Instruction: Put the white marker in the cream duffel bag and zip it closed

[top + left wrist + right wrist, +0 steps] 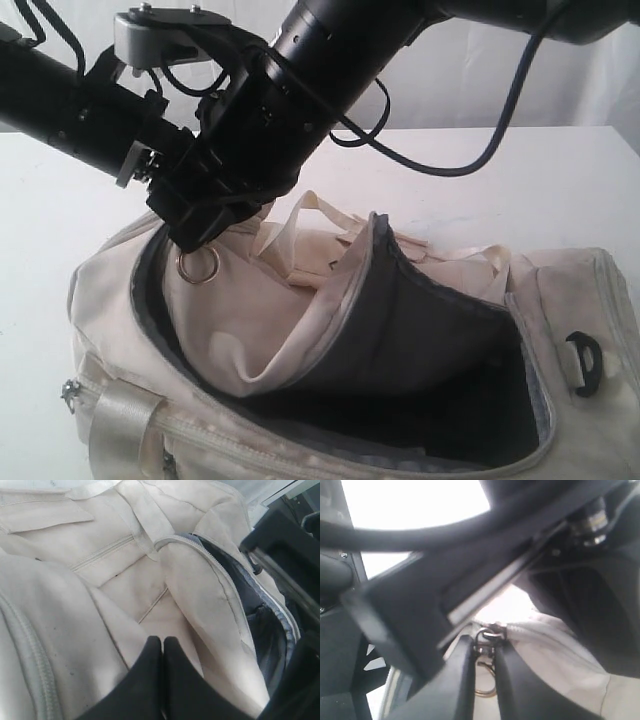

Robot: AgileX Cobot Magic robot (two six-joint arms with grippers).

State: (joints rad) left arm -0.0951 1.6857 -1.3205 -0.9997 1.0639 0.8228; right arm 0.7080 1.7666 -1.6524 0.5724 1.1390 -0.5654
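Observation:
My left gripper's fingers are pressed shut at the edge of the bag's cream fold, so it should open and take the fold deeper [131, 649] to steady the bag's end.
The cream duffel bag [290, 310] lies with its top wide open, its dark grey lining [430, 340] showing. My right gripper [200, 235] has reached across to the bag's left end and is shut on the zipper pull [490, 632], from which a metal ring [198, 266] hangs. My left gripper [162, 641] rests on the cream fabric [125, 580] near that end, fingers pressed together with a fold of fabric running into them. In the exterior view the right arm hides it. The white marker shows in no view.
The bag sits on a white table [520, 180]. Cream webbing straps [300, 225] lie bunched across the top of the bag. A black plastic loop [585, 362] sits on its right end. Both arms crowd the space above the bag's left end.

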